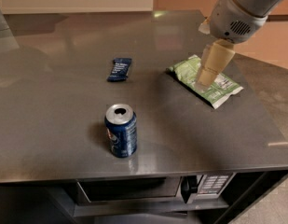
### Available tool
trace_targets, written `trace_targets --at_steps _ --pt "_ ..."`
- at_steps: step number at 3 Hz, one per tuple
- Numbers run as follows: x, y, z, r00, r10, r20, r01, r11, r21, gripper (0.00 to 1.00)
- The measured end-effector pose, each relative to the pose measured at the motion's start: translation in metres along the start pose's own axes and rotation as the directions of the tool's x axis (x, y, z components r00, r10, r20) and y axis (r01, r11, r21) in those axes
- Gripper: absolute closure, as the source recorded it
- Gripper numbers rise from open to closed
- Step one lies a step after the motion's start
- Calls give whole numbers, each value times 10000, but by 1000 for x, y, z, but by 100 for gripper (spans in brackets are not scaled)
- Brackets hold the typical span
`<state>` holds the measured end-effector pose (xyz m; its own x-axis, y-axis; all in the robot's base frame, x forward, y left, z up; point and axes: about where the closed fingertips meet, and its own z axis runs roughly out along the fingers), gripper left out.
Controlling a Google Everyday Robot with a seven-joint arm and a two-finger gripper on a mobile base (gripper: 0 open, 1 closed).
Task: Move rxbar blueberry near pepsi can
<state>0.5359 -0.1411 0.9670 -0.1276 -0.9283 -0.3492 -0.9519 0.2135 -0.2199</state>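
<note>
The robot's gripper will next go to the middle of the rxbar blueberry point(121, 69) and close there, because the bar must move near the pepsi can.
The rxbar blueberry point(120, 69) is a small flat dark navy wrapper lying on the grey table, left of centre and toward the back. The pepsi can point(121, 130) stands upright near the front edge, a little right of and well in front of the bar. My gripper point(205, 80) hangs from the arm at the upper right, above the green chip bag and far to the right of the bar. It holds nothing that I can see.
A green chip bag point(190, 70) lies on the right part of the grey table point(55, 115), partly under the gripper. The table's right edge runs close behind the bag. A microwave-like appliance point(148, 188) sits under the front edge.
</note>
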Motion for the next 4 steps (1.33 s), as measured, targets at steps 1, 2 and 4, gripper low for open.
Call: trace_targets --at_steps 1,2,4 --pt "-25 -28 29 9995 -117 300 118 9999 -35 0" --pt "-47 -52 67 9986 -31 523 43 9997 -239 0" --pt "-100 -83 133 9933 279 1117 -188 9965 -819 0"
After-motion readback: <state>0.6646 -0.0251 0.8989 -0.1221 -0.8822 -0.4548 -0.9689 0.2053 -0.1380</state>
